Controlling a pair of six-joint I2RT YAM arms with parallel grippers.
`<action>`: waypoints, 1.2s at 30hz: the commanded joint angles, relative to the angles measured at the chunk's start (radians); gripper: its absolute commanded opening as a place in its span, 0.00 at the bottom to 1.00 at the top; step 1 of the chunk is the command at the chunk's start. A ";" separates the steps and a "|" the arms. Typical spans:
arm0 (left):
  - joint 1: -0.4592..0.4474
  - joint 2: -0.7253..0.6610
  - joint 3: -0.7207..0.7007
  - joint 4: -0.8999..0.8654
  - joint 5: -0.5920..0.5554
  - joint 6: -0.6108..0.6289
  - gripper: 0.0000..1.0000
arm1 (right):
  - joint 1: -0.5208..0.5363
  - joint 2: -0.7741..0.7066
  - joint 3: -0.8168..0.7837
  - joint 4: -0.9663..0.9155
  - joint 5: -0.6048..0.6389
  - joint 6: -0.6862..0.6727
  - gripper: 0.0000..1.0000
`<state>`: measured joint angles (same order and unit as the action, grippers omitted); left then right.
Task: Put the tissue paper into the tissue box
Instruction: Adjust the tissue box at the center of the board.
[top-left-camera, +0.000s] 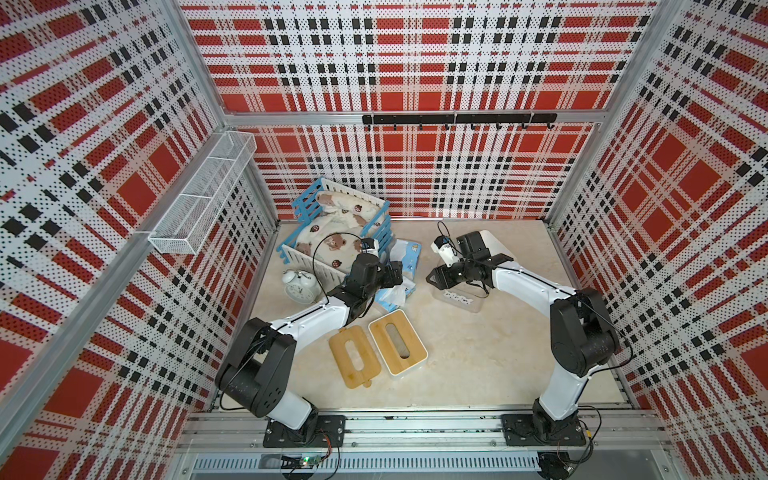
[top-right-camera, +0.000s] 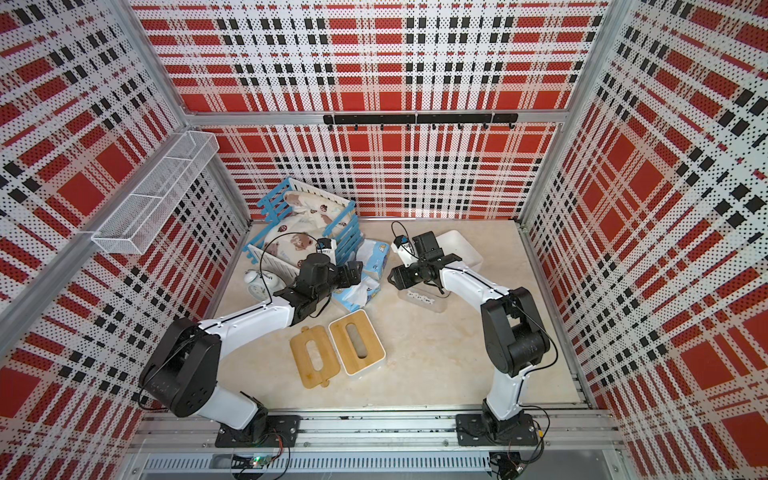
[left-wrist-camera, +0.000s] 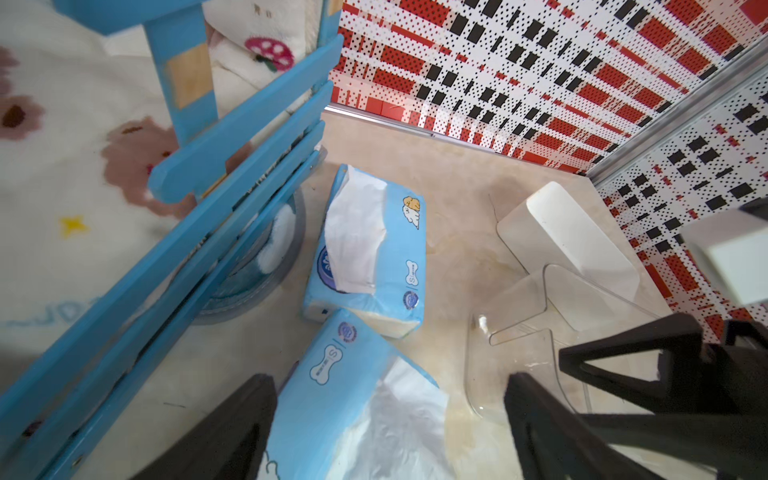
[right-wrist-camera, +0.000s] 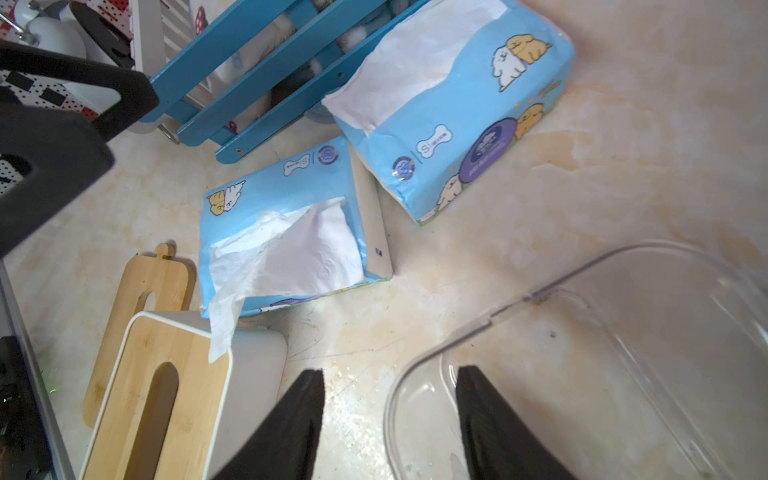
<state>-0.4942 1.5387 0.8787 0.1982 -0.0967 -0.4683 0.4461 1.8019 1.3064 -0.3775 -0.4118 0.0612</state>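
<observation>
The robot's left gripper needs to close on the near tissue paper pack's long edge (top-left-camera: 381, 294) (left-wrist-camera: 278, 412) that faces the blue crate, next to the pack's white sheet.
Two light-blue tissue paper packs lie beside the blue crate, white sheets sticking out: a far pack (top-left-camera: 409, 253) (left-wrist-camera: 374, 249) (right-wrist-camera: 457, 116) and a near pack (top-left-camera: 392, 296) (left-wrist-camera: 332, 399) (right-wrist-camera: 282, 232). My left gripper (top-left-camera: 398, 277) (left-wrist-camera: 390, 378) is open and straddles the near pack, its fingers not pressing it. The white tissue box (top-left-camera: 397, 343) (right-wrist-camera: 253, 374) stands nearer the front with its slotted bamboo lid on. My right gripper (top-left-camera: 432, 278) (right-wrist-camera: 390, 370) is open and holds nothing. One of its fingers is inside the rim of a clear container (right-wrist-camera: 582, 353), the other outside.
A loose bamboo lid (top-left-camera: 353, 361) lies flat beside the tissue box. The blue crate (top-left-camera: 303, 208) with a blanket stands at the back left, an alarm clock (top-left-camera: 298, 284) in front of it. A white tray (top-left-camera: 496, 243) lies behind the clear container (top-left-camera: 459, 299).
</observation>
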 joint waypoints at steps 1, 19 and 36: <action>0.014 -0.040 -0.026 0.018 -0.027 -0.007 0.92 | 0.027 0.005 0.014 -0.053 -0.044 -0.040 0.54; 0.037 -0.048 -0.065 -0.001 -0.042 0.017 0.89 | 0.056 -0.087 -0.032 -0.073 -0.097 -0.085 0.50; 0.106 0.163 0.087 -0.177 0.076 0.334 0.76 | 0.052 -0.106 0.003 -0.119 -0.041 -0.082 0.51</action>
<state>-0.4309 1.6905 0.9264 0.0521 -0.0925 -0.1883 0.4953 1.7111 1.2743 -0.4736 -0.4622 -0.0219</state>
